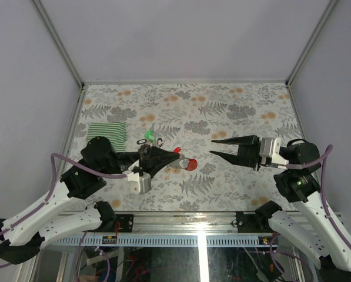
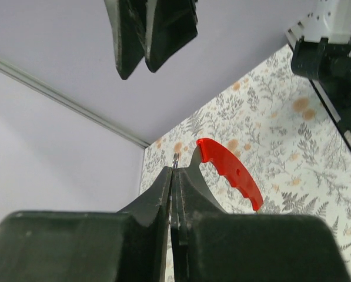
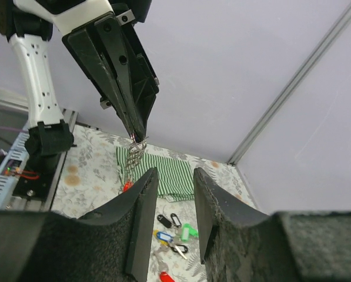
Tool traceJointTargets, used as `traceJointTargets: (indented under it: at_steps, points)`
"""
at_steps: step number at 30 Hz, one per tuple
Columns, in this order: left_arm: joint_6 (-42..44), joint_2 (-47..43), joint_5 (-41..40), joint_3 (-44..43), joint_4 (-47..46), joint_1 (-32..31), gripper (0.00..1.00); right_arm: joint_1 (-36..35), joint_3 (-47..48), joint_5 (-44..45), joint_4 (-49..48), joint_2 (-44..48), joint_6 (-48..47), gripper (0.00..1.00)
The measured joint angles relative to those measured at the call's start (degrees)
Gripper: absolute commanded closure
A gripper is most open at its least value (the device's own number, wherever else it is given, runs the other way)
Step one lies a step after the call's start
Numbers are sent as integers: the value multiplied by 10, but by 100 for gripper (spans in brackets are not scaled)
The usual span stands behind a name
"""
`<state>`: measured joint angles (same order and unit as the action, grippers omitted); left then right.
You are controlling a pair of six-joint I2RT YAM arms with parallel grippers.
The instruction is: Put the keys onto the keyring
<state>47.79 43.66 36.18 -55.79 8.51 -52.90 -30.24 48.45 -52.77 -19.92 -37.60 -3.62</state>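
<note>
My right gripper should close on the thin metal ring [image 1: 182, 155] [image 3: 141, 143] of the keyring, at the spot where it sticks out between my left gripper's fingers.
My left gripper [image 1: 178, 157] is shut on the keyring [image 2: 176, 158], whose thin metal ring pokes out between the fingertips. A red tag [image 2: 231, 173] and a short chain [image 3: 134, 155] hang from the ring above the table. My right gripper [image 1: 212, 147] stands open and holds nothing, level with the left one and a short gap to its right. The keys [image 3: 178, 229] lie loose on the table in a small heap, with black, blue and green tags. In the top view only the keys' green tag [image 1: 151, 136] shows clearly, beside the left arm.
A folded green-and-white striped cloth [image 1: 106, 135] lies at the left of the flower-patterned table [image 1: 234, 111]. Another red tag [image 3: 166, 276] lies near the heap of keys. Grey walls with metal corner posts close in the back and both sides.
</note>
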Motion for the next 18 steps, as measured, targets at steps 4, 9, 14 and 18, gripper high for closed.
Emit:
traceJointTargets:
  at_steps: [4,9,14,18]
  points:
    - [34,10,-2,0,23,0,100,-4,-5,-12,4,-3,-44,64]
    - [39,18,-8,0,24,0,100,-51,-6,-1,30,-24,-110,64]
    - [33,22,-21,-1,24,0,100,-133,5,55,98,-53,-196,66]
    - [26,26,-28,-4,24,0,100,-168,16,103,131,-76,-240,67]
